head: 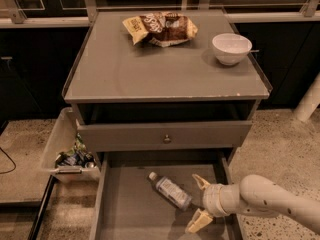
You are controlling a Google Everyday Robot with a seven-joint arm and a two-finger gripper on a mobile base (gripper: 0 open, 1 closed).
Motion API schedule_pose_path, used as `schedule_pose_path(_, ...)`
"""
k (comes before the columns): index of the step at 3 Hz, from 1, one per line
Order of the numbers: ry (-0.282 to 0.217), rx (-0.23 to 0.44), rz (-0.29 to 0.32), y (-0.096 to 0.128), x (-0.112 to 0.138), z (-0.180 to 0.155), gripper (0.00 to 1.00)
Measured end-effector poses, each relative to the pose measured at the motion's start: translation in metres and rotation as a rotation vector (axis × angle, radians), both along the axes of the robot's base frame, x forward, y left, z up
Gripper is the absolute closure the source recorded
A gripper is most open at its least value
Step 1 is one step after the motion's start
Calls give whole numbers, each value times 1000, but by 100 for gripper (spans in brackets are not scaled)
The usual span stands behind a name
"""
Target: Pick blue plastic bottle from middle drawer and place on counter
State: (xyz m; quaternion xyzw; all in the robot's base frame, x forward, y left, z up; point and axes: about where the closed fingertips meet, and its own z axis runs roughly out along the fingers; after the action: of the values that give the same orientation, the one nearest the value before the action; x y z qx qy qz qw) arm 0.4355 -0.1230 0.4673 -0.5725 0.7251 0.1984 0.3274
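Note:
Next, the robot's gripper needs to close on the bottom end [182, 199] of the blue plastic bottle, the end opposite the bottle's white cap.
The blue plastic bottle [170, 191] lies on its side on the floor of the open middle drawer [125, 214], white cap toward the back left. My gripper [197, 205] is low in the drawer, just right of the bottle's lower end. Its two yellowish fingers [200, 181] are spread wide apart, one above and one below, holding nothing. The grey counter [150, 69] is the cabinet top above the drawers.
A brown-and-yellow snack bag [161, 28] and a white bowl [231, 48] sit at the back of the counter. The drawer panel with a round knob [166, 139] juts out above the open drawer. A clear bin of small items [70, 151] stands on the floor at left.

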Motion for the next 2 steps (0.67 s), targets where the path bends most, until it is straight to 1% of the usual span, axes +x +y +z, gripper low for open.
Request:
schedule_pose_path(1,8,61,-58,11,18,-24,0)
schedule_pose_path(2,31,130,-103,20,32,-46,0)
